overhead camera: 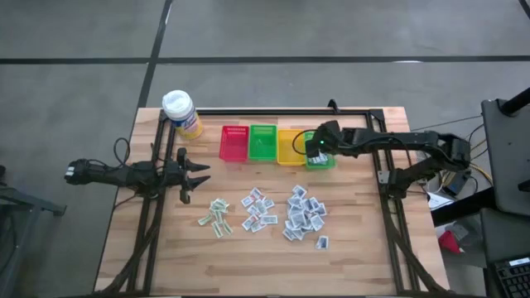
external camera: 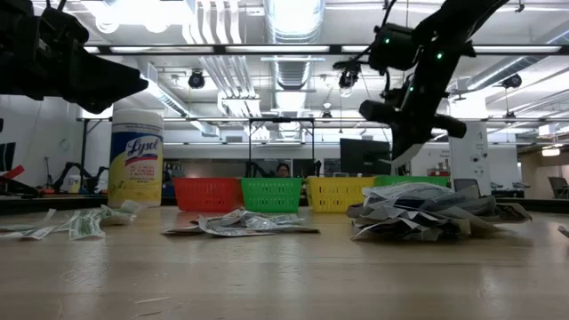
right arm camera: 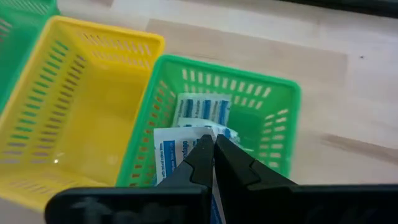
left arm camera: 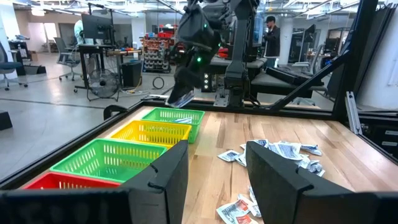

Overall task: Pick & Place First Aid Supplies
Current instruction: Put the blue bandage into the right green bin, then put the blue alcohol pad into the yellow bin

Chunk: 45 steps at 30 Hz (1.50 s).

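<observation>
Next, my right gripper releases the white packet onto the packets inside the green basket (overhead camera: 318, 157) (right arm camera: 214, 134) next to the yellow one.
The first aid supplies, small white packets, lie in loose heaps (overhead camera: 258, 209) (overhead camera: 305, 215) (overhead camera: 217, 217) on the wooden table's near middle. A red (overhead camera: 234, 142), a green (overhead camera: 262, 142), a yellow (overhead camera: 290, 147) and a second green basket (overhead camera: 323, 162) stand in a row at the far side. My right gripper (overhead camera: 317, 149) (right arm camera: 213, 155) hangs over that second green basket, shut on one packet (right arm camera: 169, 154). Another packet (right arm camera: 202, 109) lies on this basket's floor. My left gripper (overhead camera: 195, 175) (left arm camera: 214, 168) waits open and level at the table's left. My right gripper pinches a white packet with blue print (right arm camera: 168, 158) between its two shut fingers. The fingers slant down from above, from the table's right side. The packet hangs at the fingertips (left arm camera: 181, 99) over the open top of the second green basket, clear of the table.
A yellow wipes canister with a white cap (overhead camera: 182, 113) stands at the far left corner. A dark frame rail (overhead camera: 273, 111) runs behind the baskets. Bare wood lies between the basket row and the packet heaps. A person (external camera: 283, 170) shows in the room beyond.
</observation>
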{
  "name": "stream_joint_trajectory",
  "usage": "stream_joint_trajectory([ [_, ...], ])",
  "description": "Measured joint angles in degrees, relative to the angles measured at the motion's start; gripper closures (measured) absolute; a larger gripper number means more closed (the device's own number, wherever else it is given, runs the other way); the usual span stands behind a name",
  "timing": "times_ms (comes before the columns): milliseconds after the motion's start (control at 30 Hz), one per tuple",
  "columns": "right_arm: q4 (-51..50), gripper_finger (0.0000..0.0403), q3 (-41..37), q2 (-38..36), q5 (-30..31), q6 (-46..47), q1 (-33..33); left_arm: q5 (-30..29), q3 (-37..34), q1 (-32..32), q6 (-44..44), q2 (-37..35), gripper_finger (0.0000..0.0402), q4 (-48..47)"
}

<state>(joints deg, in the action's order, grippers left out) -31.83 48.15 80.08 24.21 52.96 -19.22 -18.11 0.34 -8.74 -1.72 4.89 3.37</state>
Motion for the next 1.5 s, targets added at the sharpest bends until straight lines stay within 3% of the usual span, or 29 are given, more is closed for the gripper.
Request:
stream_joint_trajectory([
  [267, 1.38, 0.0394, 0.77, 7.01, 4.2, 2.21, 0.02, 0.0, 0.0, 0.0, 0.0, 0.0, 0.0243, 0.0],
  [500, 5.81, 0.0394, 1.3, 11.25, 4.44, 0.84, 0.04, 0.0, 0.0, 0.0, 0.0, 0.0, 0.0243, 0.01],
  [967, 6.85, 0.0391, 1.35, 11.16, 5.93, -0.64, -0.31, 0.0, 0.0, -0.01, 0.0, 0.22, 0.0243, -0.01],
  [1367, 6.74, 0.0306, 1.3, 11.1, 5.83, -3.2, -1.84, 0.0, 0.0, 0.0, -0.01, 0.22, 0.0243, 0.01],
  [1500, 2.28, 0.0285, 3.7, 11.03, 5.49, -4.15, -1.79, 0.0, 0.0, 0.0, 0.0, 0.22, 0.0243, 0.0],
])
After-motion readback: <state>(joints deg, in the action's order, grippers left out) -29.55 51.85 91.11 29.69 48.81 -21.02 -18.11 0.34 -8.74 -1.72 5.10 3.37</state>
